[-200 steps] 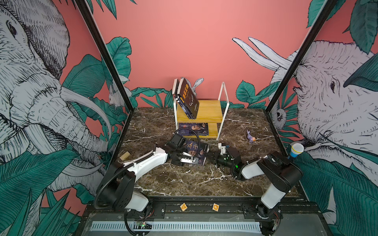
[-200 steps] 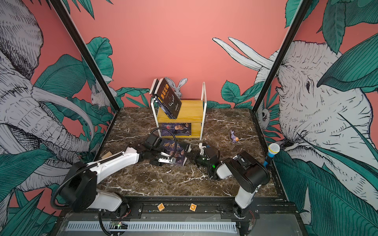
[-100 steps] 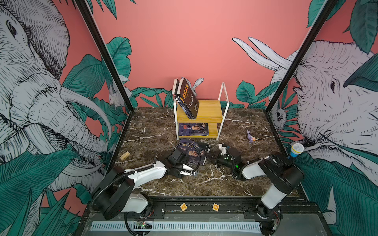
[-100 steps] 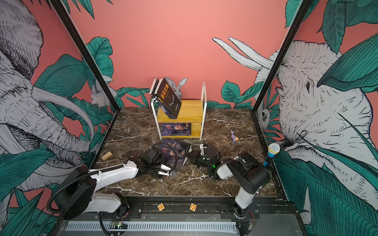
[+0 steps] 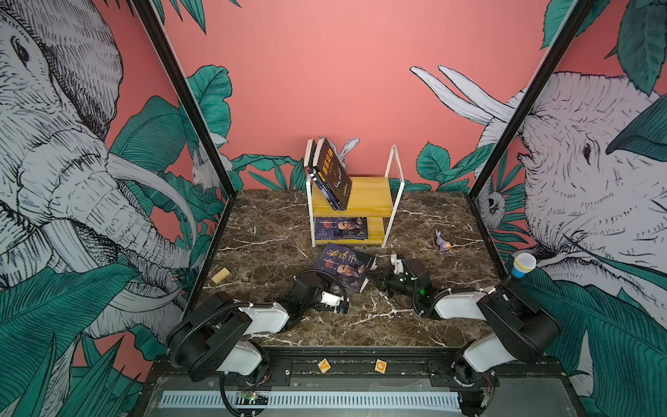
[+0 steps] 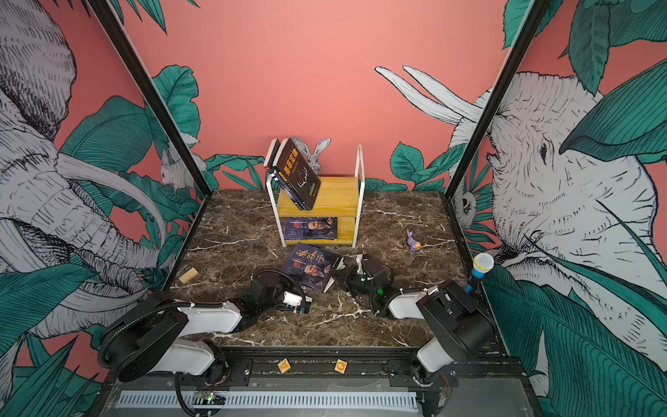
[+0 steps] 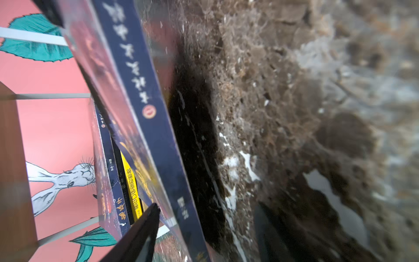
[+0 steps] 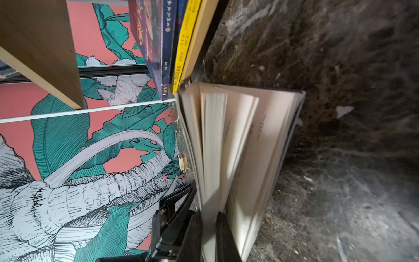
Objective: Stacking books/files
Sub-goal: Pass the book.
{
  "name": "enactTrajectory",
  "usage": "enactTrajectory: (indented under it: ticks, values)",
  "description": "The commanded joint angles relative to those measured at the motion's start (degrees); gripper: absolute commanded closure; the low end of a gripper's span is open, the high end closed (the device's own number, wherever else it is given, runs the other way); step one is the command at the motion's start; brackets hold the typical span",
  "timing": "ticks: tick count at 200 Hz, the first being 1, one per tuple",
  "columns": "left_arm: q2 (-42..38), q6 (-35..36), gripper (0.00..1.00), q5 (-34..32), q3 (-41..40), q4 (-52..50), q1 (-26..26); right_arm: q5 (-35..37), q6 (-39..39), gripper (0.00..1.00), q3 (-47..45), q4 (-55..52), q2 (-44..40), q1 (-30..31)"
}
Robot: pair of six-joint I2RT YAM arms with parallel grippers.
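The robot's right gripper pinches only inner pages and the navy book fans open, so it should release them and the left gripper needs to close around the spine [image 7: 163, 144].
A navy book [image 5: 343, 265] with a bearded man's face lies tilted on the marble table in front of the shelf [image 5: 368, 202]. My right gripper [image 5: 373, 276] is shut on a bunch of its pages at the right edge; in the right wrist view the fingers [image 8: 195, 236] pinch the fanned pages [image 8: 226, 140]. My left gripper [image 5: 342, 307] stands open just in front of the book's near corner, holding nothing. The left wrist view shows the book's spine [image 7: 147, 95] ahead of one finger [image 7: 145, 226]. Two dark books [image 5: 332, 173] lean on the top shelf. More books [image 5: 341, 228] lie flat on the lower one.
A wooden block [image 5: 220, 276] lies at the table's left edge. A small purple toy [image 5: 443, 245] sits to the right of the shelf. A toy microphone [image 5: 521, 265] stands at the right wall. Two orange tiles [image 5: 323, 366] rest on the front rail.
My left gripper has drawn back off the book toward the table's front, leaving the cover uncovered. The right gripper has stayed where it was, shut on the pages.
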Motion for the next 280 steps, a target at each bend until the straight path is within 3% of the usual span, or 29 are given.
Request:
enactTrajectory:
  ticks: [1, 31, 73, 135, 150, 181, 205, 243, 258, 265, 280]
  values:
    - [-1.5, 2.2, 0.33, 2.2, -2.7, 6.2, -0.1, 0.5, 3.6, 1.0, -0.2, 2.0, -1.4, -0.3]
    - [-0.3, 0.8, 0.32, 1.3, -2.0, 5.2, 0.0, -0.1, 3.7, 1.0, -0.2, 2.0, -1.6, -0.3]
    - [4.2, 0.0, 0.31, -0.5, 0.9, 11.6, 0.1, -0.5, 3.9, 1.0, -0.6, 1.4, -1.6, -0.3]
    - [10.1, 0.2, 0.33, 1.2, 2.3, 15.9, 0.0, -0.6, 4.2, 1.0, -1.4, 2.1, -1.6, -0.2]
    - [13.0, 1.2, 0.39, 1.2, 2.6, 19.6, 0.0, -0.9, 4.4, 1.0, -1.5, 2.3, -1.7, -0.3]
    - [13.6, 2.0, 0.81, 1.4, 2.8, 21.3, 0.1, -1.7, 4.4, 1.0, -1.9, 2.2, -2.0, -0.3]
    - [7.5, 2.5, 0.98, 3.1, 2.0, 14.9, 0.0, -2.2, 3.9, 1.0, -2.3, 1.0, -2.9, -0.3]
    - [1.0, 7.7, 1.0, 0.3, 1.7, 10.1, -0.7, -2.0, 2.5, 0.58, -2.8, -5.2, -7.9, -0.2]
    - [-1.8, 9.3, 1.0, -3.4, 3.6, 3.8, -1.7, -1.2, 2.5, 0.26, -3.1, -9.3, -11.4, -0.3]
    - [-2.7, 10.4, 1.0, -4.7, 4.5, 1.2, -2.0, -0.7, 2.6, 0.02, -3.2, -10.9, -13.3, -0.2]
    - [-4.4, 11.4, 1.0, -7.4, 6.4, -3.1, -2.5, 0.3, 2.9, 0.01, -3.4, -14.2, -17.2, -0.1]
